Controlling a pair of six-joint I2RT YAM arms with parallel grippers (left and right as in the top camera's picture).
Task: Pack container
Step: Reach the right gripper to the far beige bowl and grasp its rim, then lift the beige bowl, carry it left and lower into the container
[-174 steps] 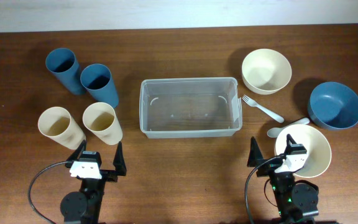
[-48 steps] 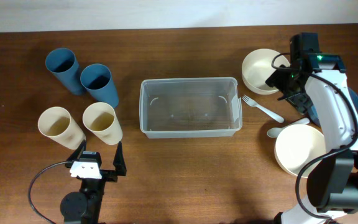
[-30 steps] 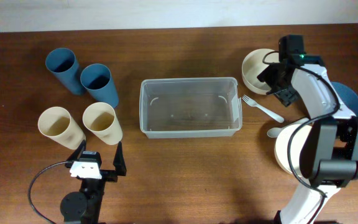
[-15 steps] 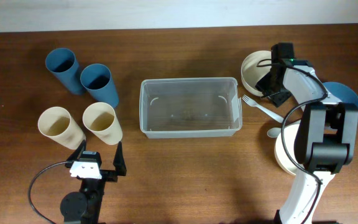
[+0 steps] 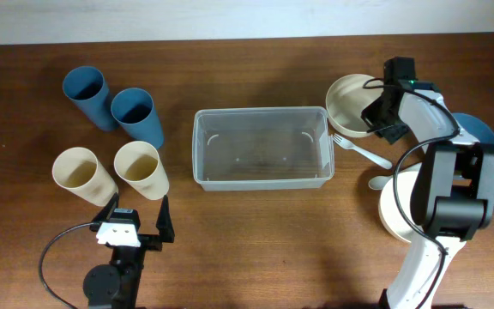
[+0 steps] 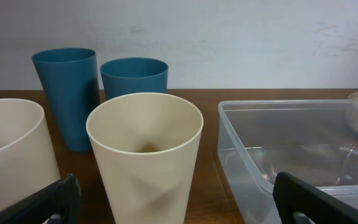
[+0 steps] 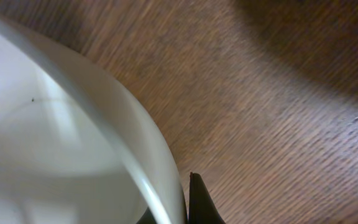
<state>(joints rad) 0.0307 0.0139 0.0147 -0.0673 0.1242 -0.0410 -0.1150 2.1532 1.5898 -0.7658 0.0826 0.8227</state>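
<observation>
The robot's right gripper will let go of the cream bowl inside the clear container's half nearer the white fork (image 5: 274, 148).
The container (image 5: 261, 111), a clear rectangular bin, stands empty at the table's middle. To its right is a cream bowl (image 5: 348, 103), tipped, with my right gripper (image 5: 377, 106) shut on its right rim. The right wrist view shows the bowl's rim (image 7: 135, 162) pinched against a black fingertip (image 7: 199, 202). My left gripper (image 5: 135, 215) rests open at the front left, in front of two cream cups (image 5: 141, 168). In the left wrist view its fingers (image 6: 319, 199) stand wide apart on either side of the near cream cup (image 6: 145, 155), not touching it.
Two blue cups (image 5: 110, 105) stand at the back left. A white fork (image 5: 363, 150) and spoon (image 5: 386, 178) lie right of the container. A blue bowl (image 5: 480, 130) and a second cream bowl (image 5: 400, 210) sit under my right arm.
My right gripper has closed on the cream bowl's rim, and the bowl has tipped and shifted a little. The left arm has not moved.
</observation>
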